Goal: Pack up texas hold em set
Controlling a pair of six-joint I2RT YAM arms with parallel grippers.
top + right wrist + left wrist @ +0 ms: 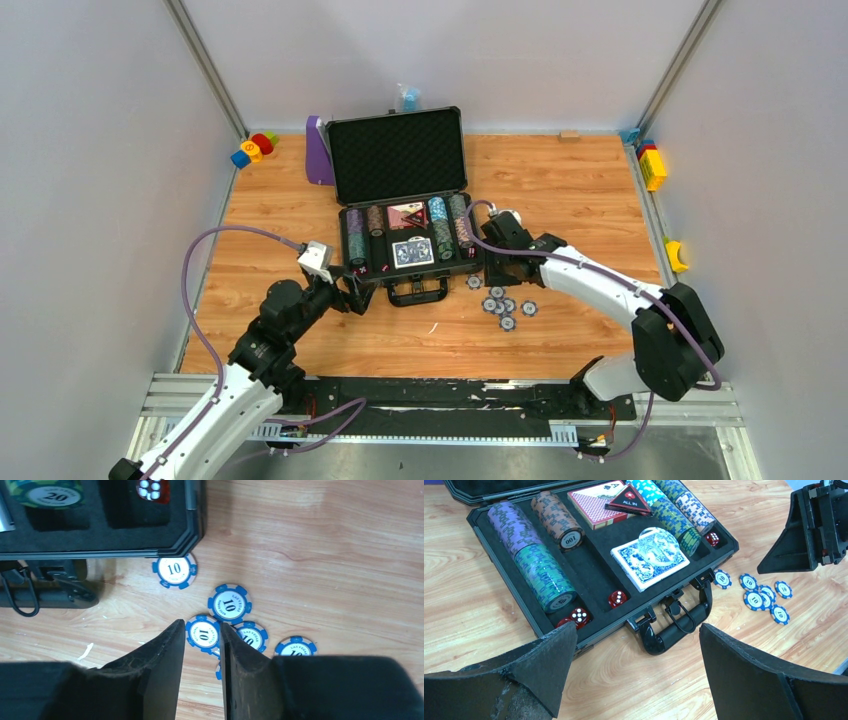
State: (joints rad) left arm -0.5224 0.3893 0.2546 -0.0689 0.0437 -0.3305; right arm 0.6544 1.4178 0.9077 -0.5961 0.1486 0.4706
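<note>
The fingers of my right gripper are set narrower than the blue-and-white chip beyond their ends, so I should open them, straddle that chip and grip its edges [211, 603].
The dark grey briefcase [400, 150] lies open at the table's middle, lid up, with chip rows, two card decks and red dice in its foam [594, 565]. Several blue-and-white "10" chips [502, 303] lie loose on the wood in front of its right corner. My right gripper [497, 278] hangs just over them, its jaws a narrow gap apart and empty. In the right wrist view [202, 626] one chip [203, 632] lies just past the tips. My left gripper [636, 630] is wide open and empty by the case's front left corner, near the handle [679, 630].
A purple stand [318, 150] leans left of the lid. Coloured blocks [253, 150] sit at the far left corner, and more [653, 168] along the right wall. A "10" chip [174, 570] touches the case's front edge. Walls enclose three sides.
</note>
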